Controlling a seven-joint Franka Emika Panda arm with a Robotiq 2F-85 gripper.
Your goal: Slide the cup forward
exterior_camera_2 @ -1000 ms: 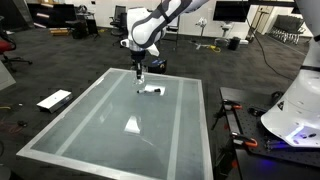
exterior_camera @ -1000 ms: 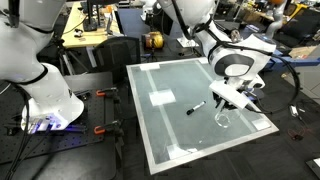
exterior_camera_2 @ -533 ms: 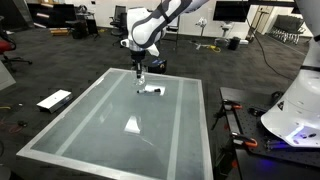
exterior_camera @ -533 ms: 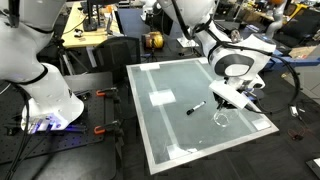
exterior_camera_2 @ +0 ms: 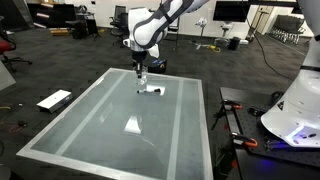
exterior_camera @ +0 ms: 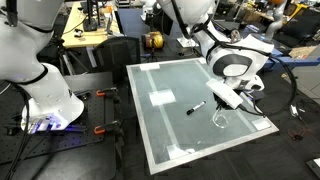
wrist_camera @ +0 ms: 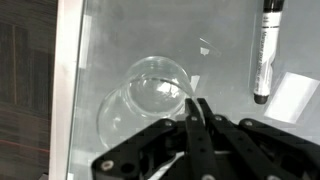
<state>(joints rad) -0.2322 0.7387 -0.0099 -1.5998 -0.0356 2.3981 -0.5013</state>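
Note:
My gripper is going to release the clear cup. It will leave it between the black marker pen and the near white patch (exterior_camera: 184, 127) on the glass tabletop.
The clear cup (wrist_camera: 150, 95) stands on the glass tabletop, seen as a thin round rim and a round base. My gripper (wrist_camera: 196, 103) comes down over its near side, the two black fingers pressed together on the cup's thin wall at the rim. In both exterior views the gripper (exterior_camera: 224, 108) (exterior_camera_2: 140, 82) points down at the table, with the faint cup (exterior_camera: 222, 117) beneath it. A black marker pen (wrist_camera: 266, 50) lies close beside the cup and also shows in both exterior views (exterior_camera: 196, 106) (exterior_camera_2: 153, 91).
The glass tabletop (exterior_camera: 165, 125) (exterior_camera_2: 110, 125) has a pale frame edge, which runs close to the cup in the wrist view (wrist_camera: 68, 70). My arm's white base (exterior_camera: 45, 95) stands beside the table.

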